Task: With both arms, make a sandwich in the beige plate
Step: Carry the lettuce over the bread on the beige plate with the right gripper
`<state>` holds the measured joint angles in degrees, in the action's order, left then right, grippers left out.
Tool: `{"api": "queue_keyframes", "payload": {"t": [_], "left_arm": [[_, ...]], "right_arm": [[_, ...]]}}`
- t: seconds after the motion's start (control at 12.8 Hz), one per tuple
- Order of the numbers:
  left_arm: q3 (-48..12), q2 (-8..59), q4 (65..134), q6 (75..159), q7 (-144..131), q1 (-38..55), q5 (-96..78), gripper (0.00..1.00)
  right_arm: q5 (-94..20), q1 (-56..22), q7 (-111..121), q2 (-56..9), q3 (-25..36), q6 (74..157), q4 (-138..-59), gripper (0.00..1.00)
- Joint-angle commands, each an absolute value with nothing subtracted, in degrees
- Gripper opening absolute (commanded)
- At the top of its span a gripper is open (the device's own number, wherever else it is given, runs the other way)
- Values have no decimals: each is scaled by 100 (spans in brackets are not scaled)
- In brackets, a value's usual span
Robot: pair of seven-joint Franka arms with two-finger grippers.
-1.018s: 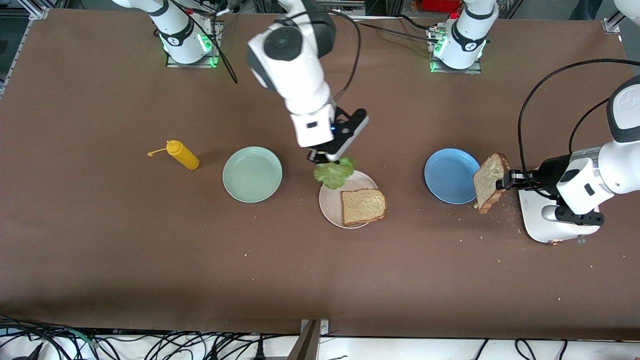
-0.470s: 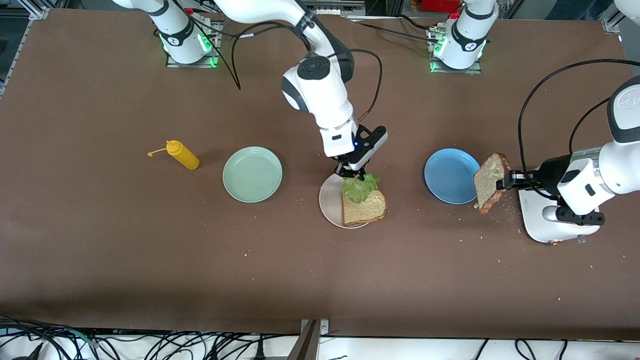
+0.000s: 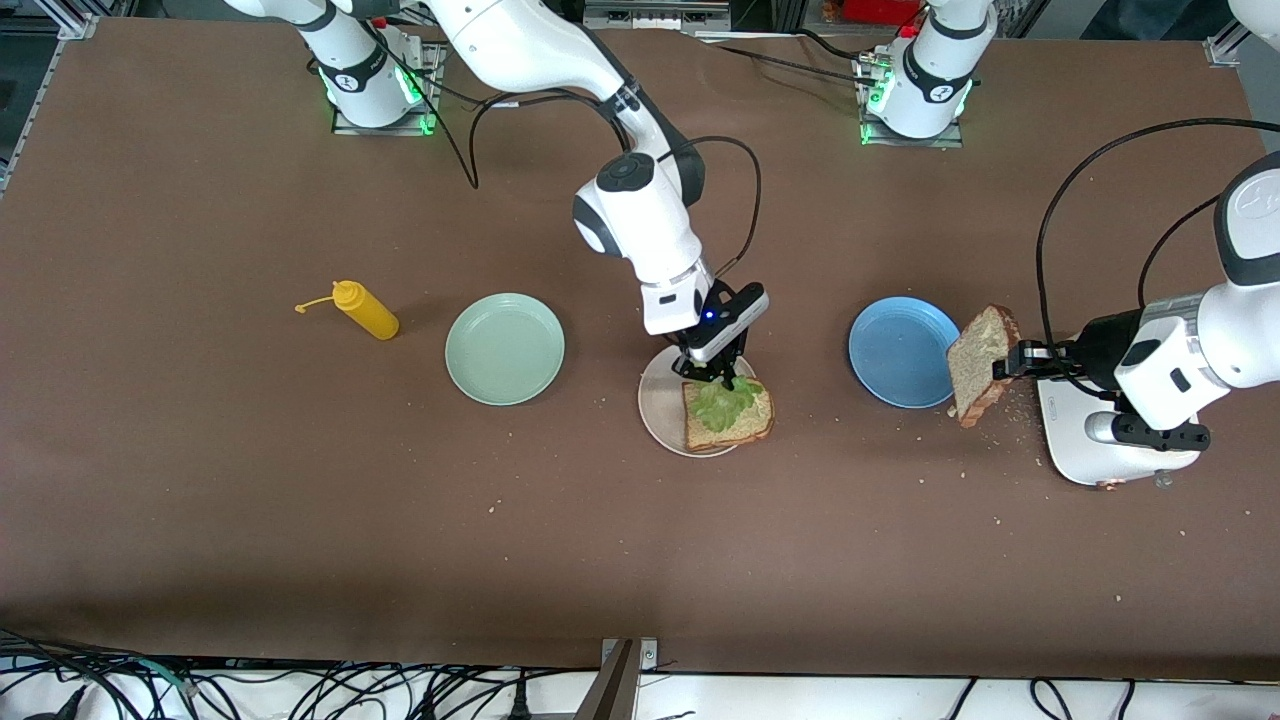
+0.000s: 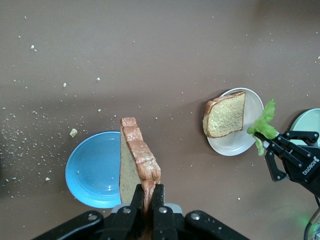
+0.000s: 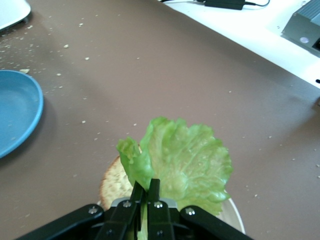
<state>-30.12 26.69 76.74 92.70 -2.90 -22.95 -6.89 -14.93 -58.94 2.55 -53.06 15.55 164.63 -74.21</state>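
The green lettuce leaf will be released by my right gripper across the middle of the bread slice on the beige plate (image 3: 728, 426) (image 5: 162, 185). The leaf is now held low over that slice.
The beige plate (image 3: 655, 410) lies mid-table with one bread slice (image 3: 750, 425) flat on it. My right gripper (image 3: 712, 376) is shut on the stem of the green lettuce leaf (image 3: 722, 400) and holds it low over that slice. The right wrist view shows the lettuce leaf (image 5: 190, 160) fanned out over the slice (image 5: 112, 182), pinched in the right gripper (image 5: 145, 187). I cannot tell whether leaf and bread touch. My left gripper (image 3: 1005, 362) is shut on the crust of a second bread slice (image 3: 978, 365), held on edge in the air beside the blue plate (image 3: 895, 350). From the left wrist, this slice (image 4: 137, 155) sits in the left gripper (image 4: 148, 192).
A mint-green plate (image 3: 505, 348) and a yellow squeeze bottle (image 3: 365, 310) lie toward the right arm's end. A white appliance (image 3: 1070, 455) sits below the left wrist. Crumbs are scattered around the blue plate (image 4: 92, 170).
The right arm has come down and across the beige plate, bringing the lettuce from above the plate's rim to low over the bread slice. The left arm has stayed still with its slice.
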Motion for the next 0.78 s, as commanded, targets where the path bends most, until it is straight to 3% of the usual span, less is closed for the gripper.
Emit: {"api": "queue_keyframes", "payload": {"t": [0.0, 0.7], "left_arm": [[-3015, 2628, 7629, 9185, -343, -2285, -615, 0], [-3015, 2628, 7629, 9185, -343, -2294, -624, 0]], "right_arm": [[-1529, -5862, 246, -5747, 1556, 17031, -7110, 0], [-1547, -5889, 176, -6205, 1521, 17789, -7110, 0]]}}
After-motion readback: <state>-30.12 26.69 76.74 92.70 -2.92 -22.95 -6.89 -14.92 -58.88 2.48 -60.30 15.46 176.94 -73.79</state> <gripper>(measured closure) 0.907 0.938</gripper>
